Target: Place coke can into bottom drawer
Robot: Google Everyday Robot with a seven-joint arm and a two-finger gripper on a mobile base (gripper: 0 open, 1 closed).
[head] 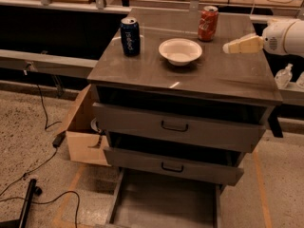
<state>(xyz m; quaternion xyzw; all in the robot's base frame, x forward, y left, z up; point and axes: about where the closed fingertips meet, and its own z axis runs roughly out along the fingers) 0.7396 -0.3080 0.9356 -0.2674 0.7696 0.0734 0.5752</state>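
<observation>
Next, the gripper closes on the lower half (208, 28) of the coke can, just below its middle.
The coke can (208, 23) stands upright at the back right of the grey cabinet top (223, 77). My gripper (229, 47) reaches in from the right on a white arm. It hovers above the cabinet top, a short way to the right of and in front of the can, and is not touching it. The bottom drawer (161, 203) is pulled out at floor level at the bottom of the view, and the part in view shows nothing inside.
A dark blue can (130, 36) stands at the back left of the top and a white bowl (180, 50) sits between the two cans. The two upper drawers (175, 126) are slightly out. A cardboard box (83, 134) and cables (42, 163) lie on the floor at left.
</observation>
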